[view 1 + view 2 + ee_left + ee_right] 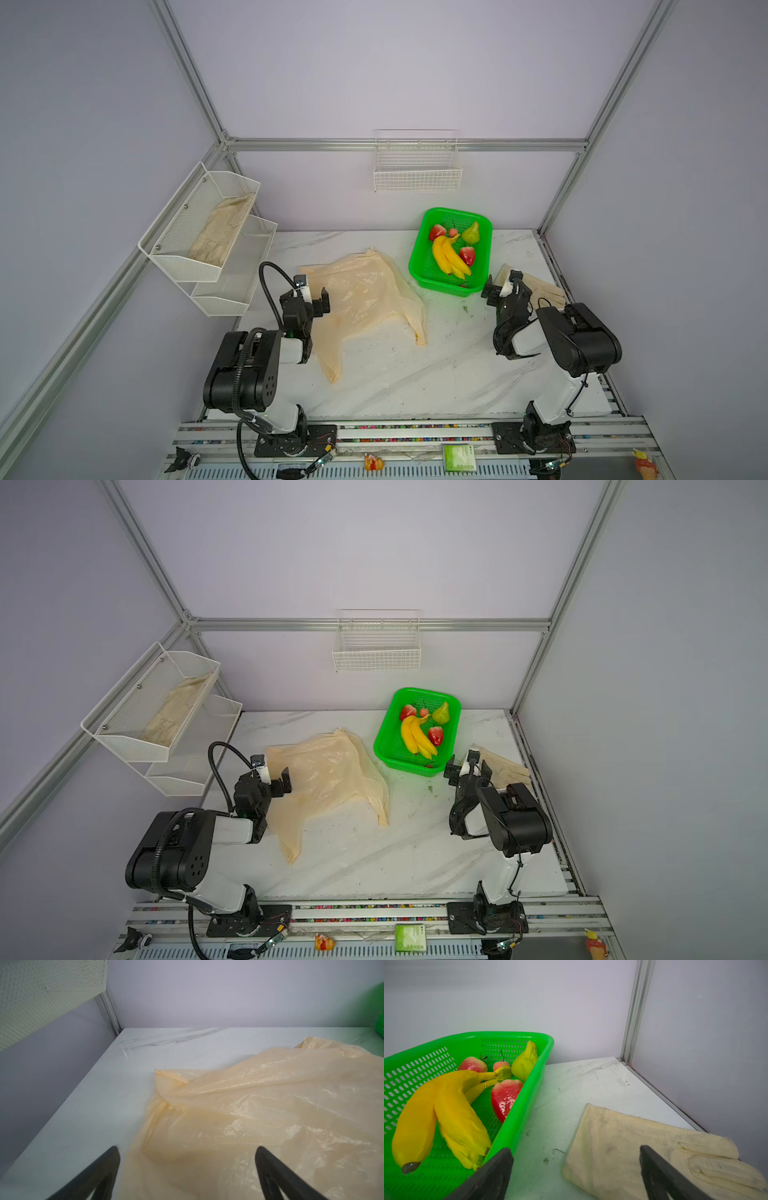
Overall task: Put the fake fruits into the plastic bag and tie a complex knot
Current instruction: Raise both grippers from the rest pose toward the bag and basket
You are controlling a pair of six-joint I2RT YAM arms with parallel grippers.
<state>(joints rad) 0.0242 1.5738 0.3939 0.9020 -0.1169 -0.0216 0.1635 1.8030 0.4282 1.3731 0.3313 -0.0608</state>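
Observation:
I should close my left gripper on the opening's edge (371,325) of the plastic bag, between its two handle loops, to open it.
The plastic bag (365,299) (328,771) (270,1115) lies flat and crumpled on the white marble table, its two handle loops (332,370) loose; no knot is in view. The fake fruits lie in a green mesh basket (415,266) (529,1088): banana bunch (449,257) (446,1109), two larger red fruits (467,254) (505,1097), pear (471,233) and cherry (453,232). My left gripper (312,291) (187,1149) stands open over the bag's left edge, holding nothing. Open and empty, my right gripper (501,284) (575,1149) hovers just right of the basket's near corner.
A beige cloth glove (536,286) (633,1147) lies under and right of my right gripper. White mesh shelves (199,232) holding another glove hang on the left wall. A wire basket (417,166) hangs on the back wall. A small figurine (372,462) sits on the front rail.

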